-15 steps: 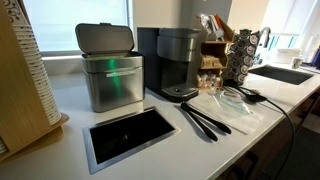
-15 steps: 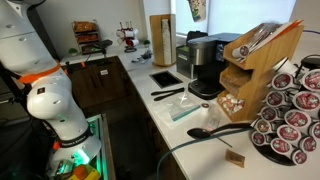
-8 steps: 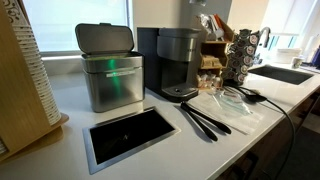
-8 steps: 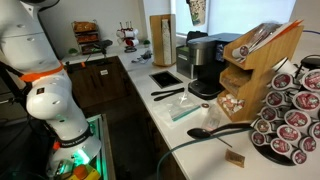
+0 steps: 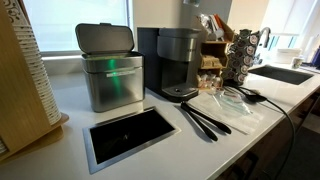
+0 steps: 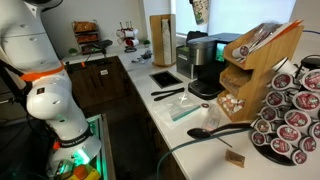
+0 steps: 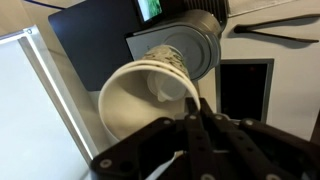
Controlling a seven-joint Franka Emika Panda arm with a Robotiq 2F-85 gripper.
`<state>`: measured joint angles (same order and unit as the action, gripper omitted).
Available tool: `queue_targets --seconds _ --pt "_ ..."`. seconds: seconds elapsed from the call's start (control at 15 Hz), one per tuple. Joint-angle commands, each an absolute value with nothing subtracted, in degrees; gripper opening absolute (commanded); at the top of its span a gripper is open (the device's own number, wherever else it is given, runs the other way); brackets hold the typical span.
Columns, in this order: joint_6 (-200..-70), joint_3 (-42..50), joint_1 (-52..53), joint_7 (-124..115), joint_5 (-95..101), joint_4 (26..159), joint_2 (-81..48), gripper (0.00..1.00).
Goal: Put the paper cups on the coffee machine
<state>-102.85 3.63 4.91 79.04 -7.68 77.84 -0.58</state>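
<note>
I will use my gripper to set the stack of paper cups down and let go of it on the flat grey top of the coffee machine [image 5: 188, 29] [image 7: 179, 46].
My gripper [image 7: 190, 108] is shut on the rim of a stack of whitish paper cups [image 7: 145, 95], which hangs upright with the mouth up toward the wrist camera. Directly below it is the flat grey top of the coffee machine [image 7: 187, 45]. In an exterior view the cups [image 6: 198, 10] hang high above the dark coffee machine [image 6: 205, 65], clear of its top. In an exterior view the coffee machine [image 5: 178, 60] stands at the back of the counter, and only the end of the cup stack shows at the top edge.
A steel bin with a green light [image 5: 110, 70] stands beside the machine. A black recessed hatch [image 5: 128, 135], black tongs [image 5: 205, 120] and clear plastic wrap [image 5: 225, 100] lie on the counter. A pod carousel [image 5: 243, 55], a wooden rack [image 6: 255, 65] and a sink [image 5: 285, 73] are nearby.
The cups have shifted very slightly above the machine; otherwise nothing has visibly moved.
</note>
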Motion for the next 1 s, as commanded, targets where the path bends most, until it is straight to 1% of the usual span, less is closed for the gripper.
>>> queue_targets --seconds 0.0,0.07,0.33,0.73,0.93 --pt "-103.1 3.3 5.1 78.7 -8.7 75.3 -3.5 0.01" --pt "-100.7 3.2 5.1 78.5 -9.1 74.5 -4.5 0.01" --pt "-99.5 3.0 5.1 77.5 -8.1 73.1 -6.3 0.01" --pt "-91.2 3.1 5.2 76.4 -6.9 68.4 -9.0 0.01" --pt "-89.6 3.2 5.3 75.6 -6.1 66.4 -10.1 0.01"
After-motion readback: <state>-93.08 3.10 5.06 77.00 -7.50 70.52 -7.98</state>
